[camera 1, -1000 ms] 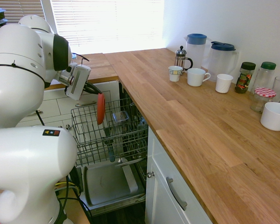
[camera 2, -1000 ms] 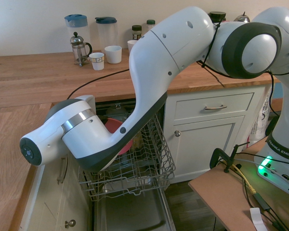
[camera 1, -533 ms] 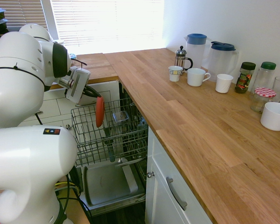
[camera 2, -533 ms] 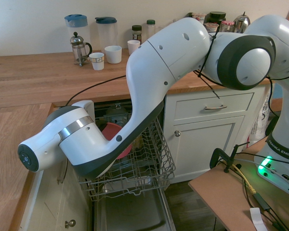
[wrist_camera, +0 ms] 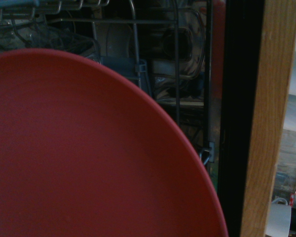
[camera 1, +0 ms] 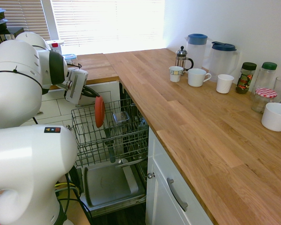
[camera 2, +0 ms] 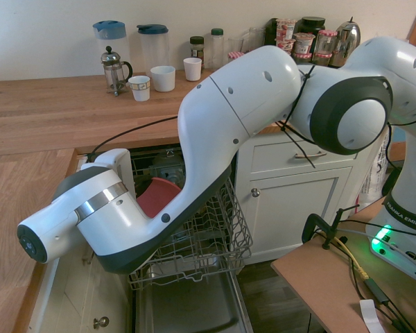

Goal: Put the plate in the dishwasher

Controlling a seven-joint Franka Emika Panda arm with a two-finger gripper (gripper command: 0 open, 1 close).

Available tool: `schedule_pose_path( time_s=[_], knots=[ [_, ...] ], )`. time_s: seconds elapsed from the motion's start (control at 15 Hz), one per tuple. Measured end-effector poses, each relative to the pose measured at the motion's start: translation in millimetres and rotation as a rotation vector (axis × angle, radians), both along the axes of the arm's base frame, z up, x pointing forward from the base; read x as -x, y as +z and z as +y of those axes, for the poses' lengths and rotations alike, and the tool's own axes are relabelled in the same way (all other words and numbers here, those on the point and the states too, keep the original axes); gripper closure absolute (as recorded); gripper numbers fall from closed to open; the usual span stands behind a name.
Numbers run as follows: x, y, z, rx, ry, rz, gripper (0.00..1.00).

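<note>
My gripper is going to the front half of the pulled-out grey wire rack [camera 2: 163, 233]. It will let go of the red-orange plate there.
The red-orange plate [camera 1: 99, 111] hangs on edge over the pulled-out grey wire rack [camera 1: 126, 136] of the open dishwasher [camera 1: 107, 185]. My gripper [camera 1: 94, 95] is shut on the plate's upper rim. In the second exterior view the plate [camera 2: 156, 196] shows partly behind the arm, near the top of the rack [camera 2: 215, 239]. The wrist view is mostly filled by the plate [wrist_camera: 84, 153], with rack wires and the dark dishwasher interior beyond.
A wooden counter [camera 1: 201, 122] runs beside the dishwasher, carrying a French press [camera 1: 181, 58], two jugs [camera 1: 222, 57], mugs [camera 1: 196, 77], jars [camera 1: 246, 77] and a white bowl [camera 1: 276, 116]. White cabinet doors [camera 1: 171, 197] flank the opening. The lowered door panel [camera 1: 110, 183] lies under the rack.
The wrist has shifted slightly back and left, and the plate has tilted and moved a little with it. It stays gripped over the rack.
</note>
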State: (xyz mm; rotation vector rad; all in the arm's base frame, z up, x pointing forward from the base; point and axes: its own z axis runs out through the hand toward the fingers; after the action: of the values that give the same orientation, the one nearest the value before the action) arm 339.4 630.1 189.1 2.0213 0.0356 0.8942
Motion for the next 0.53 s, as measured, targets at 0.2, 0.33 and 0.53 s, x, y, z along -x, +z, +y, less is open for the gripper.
schedule_pose_path(
  time_s=[0.2,0.33,0.53],
  knots=[
    [-5.0,-12.4,1.3,0.005,-0.003,0.018,1.00],
    [-5.0,-19.4,5.0,-0.007,0.007,0.034,1.00],
    [-1.9,-22.8,12.4,-0.025,0.034,0.052,1.00]
  ],
)
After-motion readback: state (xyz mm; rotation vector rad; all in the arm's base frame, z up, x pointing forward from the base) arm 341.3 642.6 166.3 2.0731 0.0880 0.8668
